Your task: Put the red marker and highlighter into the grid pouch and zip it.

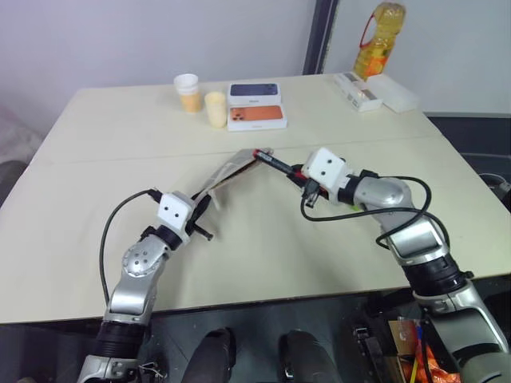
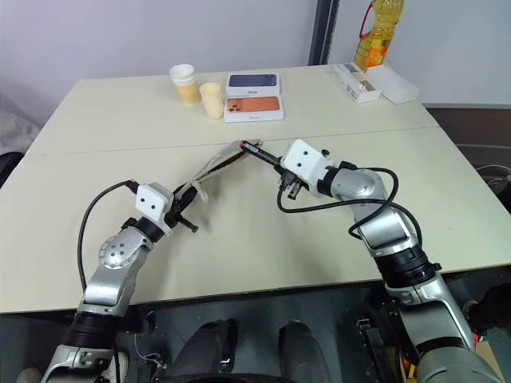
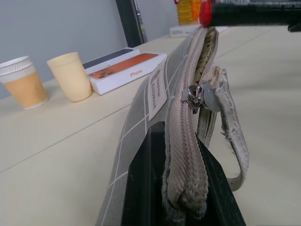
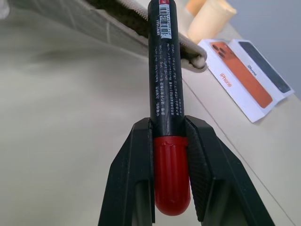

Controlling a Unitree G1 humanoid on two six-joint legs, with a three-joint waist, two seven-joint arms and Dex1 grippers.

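Observation:
Next, I release the red marker with my right gripper inside the open far end of the grid pouch (image 1: 259, 183).
My left gripper (image 1: 203, 214) is shut on the near end of the grid pouch (image 1: 229, 170), a grey fabric pouch with white grid lines, and holds it raised and tilted off the table. Past its slider (image 3: 194, 98) the zipper stands open toward the far end. My right gripper (image 4: 167, 123) is shut on the red marker (image 4: 164, 70), which has a black barrel and a red end between the fingers. The marker (image 1: 274, 163) points at the pouch's open far end, its tip at the mouth. The highlighter is mostly hidden behind my right gripper.
At the back of the beige table (image 1: 263, 255) stand two paper cups (image 1: 188, 91) (image 1: 215, 108). Beside them lie an orange phone box (image 1: 257, 117) and a dark one (image 1: 254, 92). White boxes (image 1: 375, 90) and a yellow oil bottle (image 1: 379, 38) are at the back right.

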